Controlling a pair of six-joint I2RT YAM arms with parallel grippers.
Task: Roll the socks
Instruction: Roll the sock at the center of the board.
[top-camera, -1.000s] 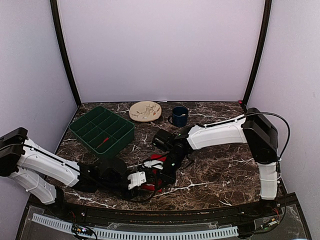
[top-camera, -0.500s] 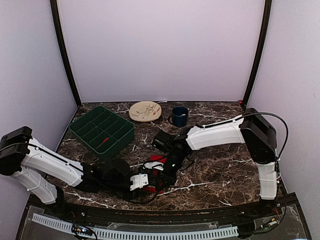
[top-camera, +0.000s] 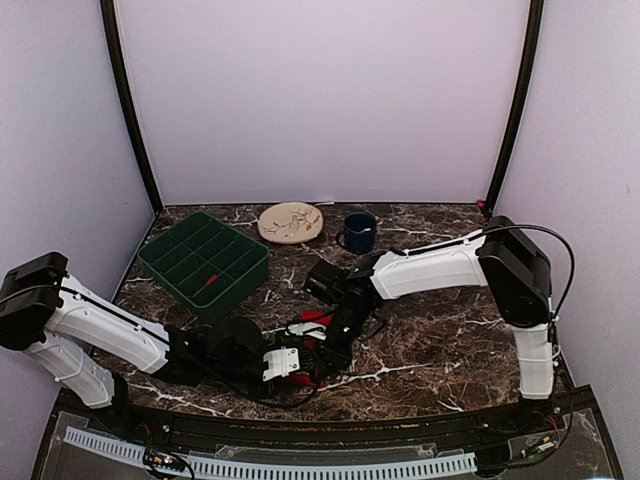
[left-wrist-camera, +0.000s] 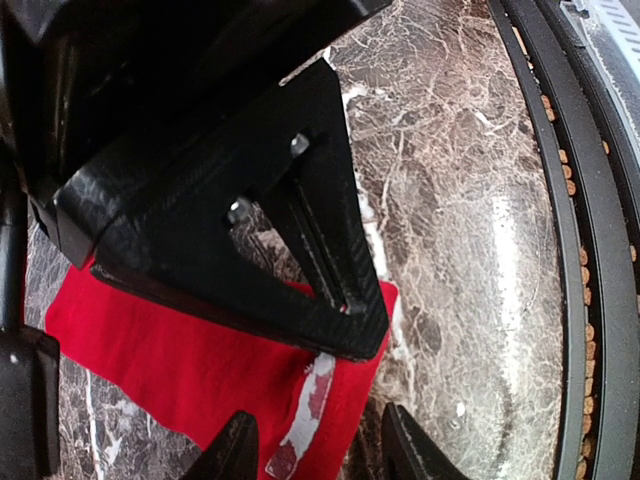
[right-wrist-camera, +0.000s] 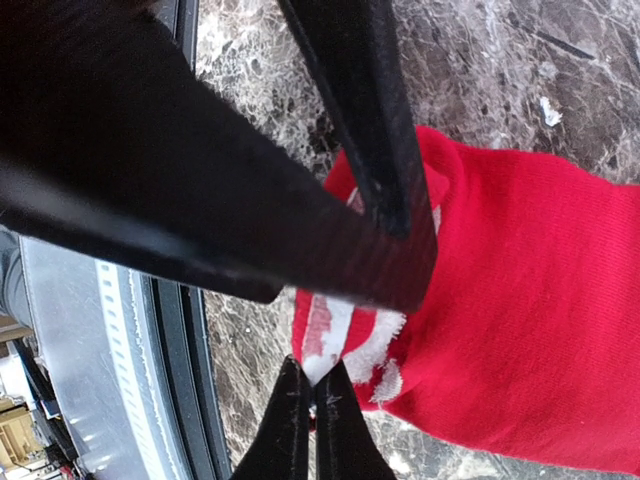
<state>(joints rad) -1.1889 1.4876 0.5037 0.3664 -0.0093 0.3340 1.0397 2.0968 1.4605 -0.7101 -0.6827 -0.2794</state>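
Note:
My right gripper pinches only a bunched white-patched edge of the red sock, so it should open, back off and take the full fold (right-wrist-camera: 378, 362) beside it.
The red socks (top-camera: 312, 318) lie on the marble table near its front edge, between the two arms. In the right wrist view my right gripper (right-wrist-camera: 311, 398) is shut on the white patterned band (right-wrist-camera: 345, 335) at the end of a red sock (right-wrist-camera: 520, 330). In the left wrist view my left gripper (left-wrist-camera: 316, 452) stands open, its fingertips (left-wrist-camera: 236, 448) on either side of the banded end (left-wrist-camera: 305, 412) of the red sock (left-wrist-camera: 180, 360). The right gripper's black fingers (left-wrist-camera: 300, 250) cover the sock's upper part. From above, both grippers (top-camera: 300, 364) meet over the socks and hide most of them.
A green compartment tray (top-camera: 205, 262) with a small red item (top-camera: 208, 281) stands at the back left. A cream plate (top-camera: 291, 221) and a dark blue mug (top-camera: 359, 232) sit at the back. The table's black front rail (left-wrist-camera: 590, 250) runs close beside the socks.
My left gripper has slid a little to the right, closer to the socks and the right gripper. The right gripper stays shut at the same spot.

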